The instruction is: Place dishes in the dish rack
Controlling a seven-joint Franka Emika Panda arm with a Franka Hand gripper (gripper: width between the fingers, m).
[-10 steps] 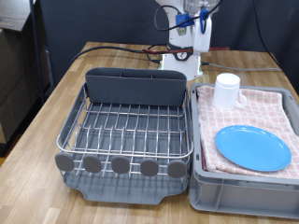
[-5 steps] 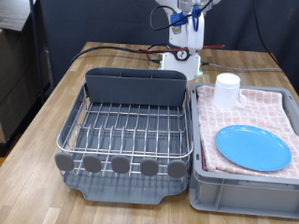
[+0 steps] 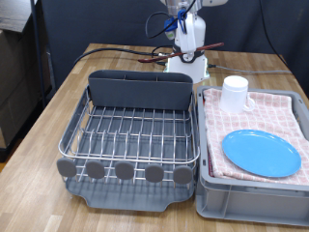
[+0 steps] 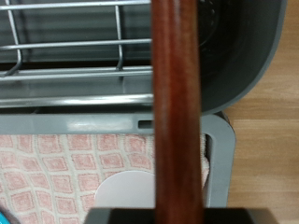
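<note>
Next, my gripper lets go of the brown wooden spoon inside the dark grey caddy [image 3: 167, 75] [image 4: 220, 42], towards the caddy's end near the crate.
My gripper [image 3: 189, 41] hangs high above the far end of the dish rack and crate, near where they meet, and is shut on the brown wooden spoon [image 3: 209, 45], which lies across it. In the wrist view the spoon's handle [image 4: 177, 103] runs down the middle of the picture, over the rack's dark grey caddy [image 4: 245, 42]. The silver wire dish rack [image 3: 135, 135], with its caddy [image 3: 140, 90] and grey knobs, holds no dishes. The white mug [image 3: 235, 94] and the light-blue plate [image 3: 261, 153] rest on the pink checked cloth in the grey crate [image 3: 253, 198].
The crate stands tight against the rack on the exterior view's right. The arm's white base [image 3: 188, 68] and black cables [image 3: 116, 50] lie behind the rack. A dark cabinet [image 3: 17, 68] stands at the exterior view's left.
The gripper has moved a little toward the exterior view's left and turned, swinging the spoon so it now slants in that view, its right end higher. Rack, mug and plate have not moved.
</note>
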